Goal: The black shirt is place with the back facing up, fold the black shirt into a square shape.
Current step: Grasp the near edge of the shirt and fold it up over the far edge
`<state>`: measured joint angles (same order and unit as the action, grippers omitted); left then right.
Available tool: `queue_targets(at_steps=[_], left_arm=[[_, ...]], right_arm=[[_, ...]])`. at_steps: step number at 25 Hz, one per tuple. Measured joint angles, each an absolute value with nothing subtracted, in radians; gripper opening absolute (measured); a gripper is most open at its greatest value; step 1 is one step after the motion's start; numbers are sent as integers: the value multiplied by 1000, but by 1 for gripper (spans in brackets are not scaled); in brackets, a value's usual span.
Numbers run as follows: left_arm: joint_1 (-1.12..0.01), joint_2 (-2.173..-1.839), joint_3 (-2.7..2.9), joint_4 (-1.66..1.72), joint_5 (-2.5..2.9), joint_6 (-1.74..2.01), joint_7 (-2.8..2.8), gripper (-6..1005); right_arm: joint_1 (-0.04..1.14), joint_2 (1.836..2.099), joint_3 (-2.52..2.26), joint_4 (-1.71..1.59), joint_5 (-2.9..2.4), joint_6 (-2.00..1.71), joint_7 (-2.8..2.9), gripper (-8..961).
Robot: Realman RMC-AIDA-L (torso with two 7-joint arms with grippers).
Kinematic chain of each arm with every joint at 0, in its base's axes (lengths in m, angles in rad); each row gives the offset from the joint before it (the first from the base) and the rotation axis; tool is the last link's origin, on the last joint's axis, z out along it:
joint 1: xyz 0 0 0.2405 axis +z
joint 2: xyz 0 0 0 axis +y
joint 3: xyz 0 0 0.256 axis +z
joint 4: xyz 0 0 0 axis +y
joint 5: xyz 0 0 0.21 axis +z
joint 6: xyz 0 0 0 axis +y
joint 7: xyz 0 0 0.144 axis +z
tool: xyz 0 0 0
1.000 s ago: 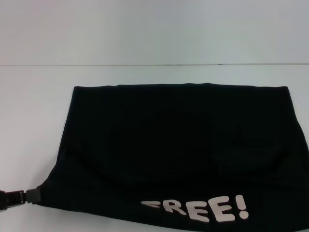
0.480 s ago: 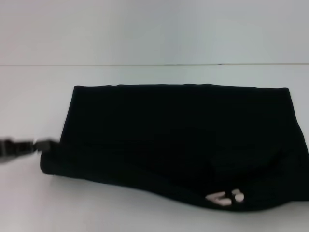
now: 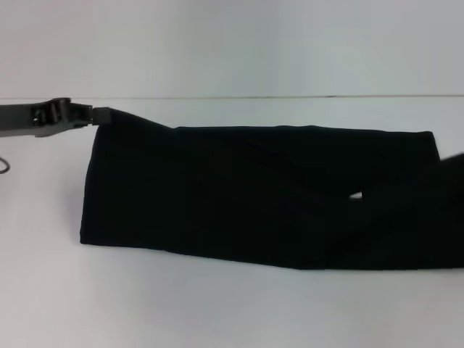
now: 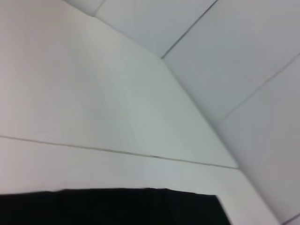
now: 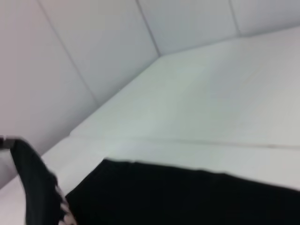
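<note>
The robot's right gripper needs to release the black shirt's raised edge on the flat far corner (image 3: pixel 425 133) that is farthest from the left gripper.
The black shirt (image 3: pixel 246 192) lies across the table as a long band, its near edge folded over toward the far edge. A small white bit of print (image 3: pixel 355 194) peeks out of a fold right of centre. My left gripper (image 3: pixel 100 114) is at the shirt's far left corner, shut on the fabric there. At the right edge of the head view a dark raised shape merges with the shirt, and I cannot make out my right gripper in it. The shirt's edge also fills the bottom of the left wrist view (image 4: pixel 108 206) and the right wrist view (image 5: pixel 187 197).
The white table (image 3: pixel 217 312) stretches around the shirt, with bare surface in front and to the left. A thin seam line (image 3: pixel 232 97) runs across behind the shirt. A pale wall rises behind the table.
My left gripper has swept from the near left to the far left corner, carrying the shirt's near edge over. The white lettering has been mostly folded out of sight.
</note>
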<state>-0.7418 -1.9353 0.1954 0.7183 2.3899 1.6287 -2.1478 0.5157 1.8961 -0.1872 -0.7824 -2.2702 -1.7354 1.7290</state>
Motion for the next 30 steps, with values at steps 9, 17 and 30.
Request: queue_targets(at_steps=[9,17,30], left_arm=[[-771,-1942,290,630,2387,1301,-2143,115],[-787,-1964,343,581,2383,1087,-2120,122],[-844,-1990,394,541,2368,867,-2051,132]], right_arm=[[589,1903,-204,-644,-2244,-1463,1763,2],[664,1917,-310,-516,-2246,-1159,1789,2],[724,1930,-362,-480,-2239,-955,1820,3]])
